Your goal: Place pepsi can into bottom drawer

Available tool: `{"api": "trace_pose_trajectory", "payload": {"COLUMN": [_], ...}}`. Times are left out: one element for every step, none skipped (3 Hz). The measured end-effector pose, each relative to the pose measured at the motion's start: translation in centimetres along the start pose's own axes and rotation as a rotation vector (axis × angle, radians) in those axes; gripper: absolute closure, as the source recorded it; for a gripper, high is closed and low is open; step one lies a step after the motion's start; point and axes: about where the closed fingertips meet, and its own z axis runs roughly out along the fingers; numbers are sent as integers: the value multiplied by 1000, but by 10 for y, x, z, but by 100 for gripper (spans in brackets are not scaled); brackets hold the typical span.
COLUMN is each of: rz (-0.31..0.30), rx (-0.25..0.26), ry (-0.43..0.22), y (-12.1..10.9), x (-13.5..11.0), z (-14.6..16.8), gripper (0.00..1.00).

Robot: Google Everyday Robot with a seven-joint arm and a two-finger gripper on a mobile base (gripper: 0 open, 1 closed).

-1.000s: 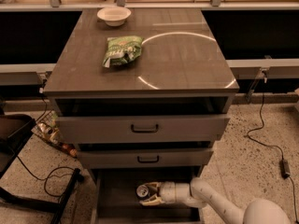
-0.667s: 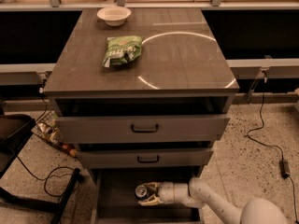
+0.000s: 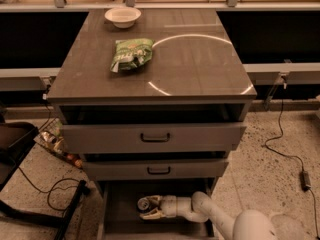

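My gripper will let go of the pepsi can on the bottom drawer's dark bottom [image 3: 139,209], toward the drawer's side nearer the chair base.
The bottom drawer [image 3: 116,211] is pulled open below the two grey drawers and shows a dark flat floor. My gripper [image 3: 149,208] reaches into it from the right, low over the floor at the drawer's middle. Its pale fingers [image 3: 151,215] are closed around the pepsi can [image 3: 145,203]. Only the can's silver top and a bit of its dark side show. I cannot tell whether the can touches the drawer floor.
A green snack bag [image 3: 131,54] and a white bowl [image 3: 122,16] sit on the cabinet top. The upper drawer [image 3: 155,137] and middle drawer [image 3: 158,170] overhang the open one. A dark chair base [image 3: 30,194] and cables lie on the floor at left, and a cable [image 3: 287,154] at right.
My gripper and the can have moved a little to the left inside the bottom drawer. Nothing else has moved.
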Motion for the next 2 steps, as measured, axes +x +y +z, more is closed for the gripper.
{"api": "trace_pose_trajectory", "payload": {"rz": [1, -10], "rx": [5, 8], "ry": [-12, -9], "y": [-4, -3], "x": [16, 29], "z": [12, 23], "gripper": [100, 100]}}
